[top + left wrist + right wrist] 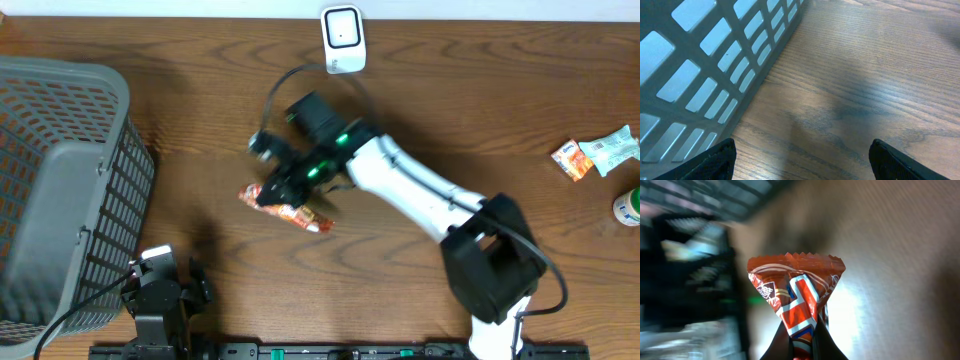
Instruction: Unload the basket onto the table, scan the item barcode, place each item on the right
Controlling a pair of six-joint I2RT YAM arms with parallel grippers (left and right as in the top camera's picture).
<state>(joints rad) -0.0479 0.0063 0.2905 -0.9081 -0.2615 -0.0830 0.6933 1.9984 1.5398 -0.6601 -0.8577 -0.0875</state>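
I should lay down the packet, held in my right gripper near its far end and trailing under the wrist, and take its near end (pixel 318 225).
The item is a red-orange snack packet (pixel 290 210) (pixel 796 287) with a white and blue pattern, near the middle of the table. My right gripper (pixel 272 190) (pixel 802 342) is shut on one end of it, the crimped far end fanning out past the fingers. A white barcode scanner (pixel 342 38) stands at the table's back edge, well beyond the packet. My left gripper (pixel 160 290) (pixel 802 160) rests open at the front left, next to the basket, with only bare wood between its fingers (pixel 715 162).
A grey mesh basket (pixel 60 190) (pixel 705 65) fills the left side. At the far right lie an orange packet (pixel 571 159), a pale green wrapper (pixel 612 148) and a white-green bottle (pixel 630 207).
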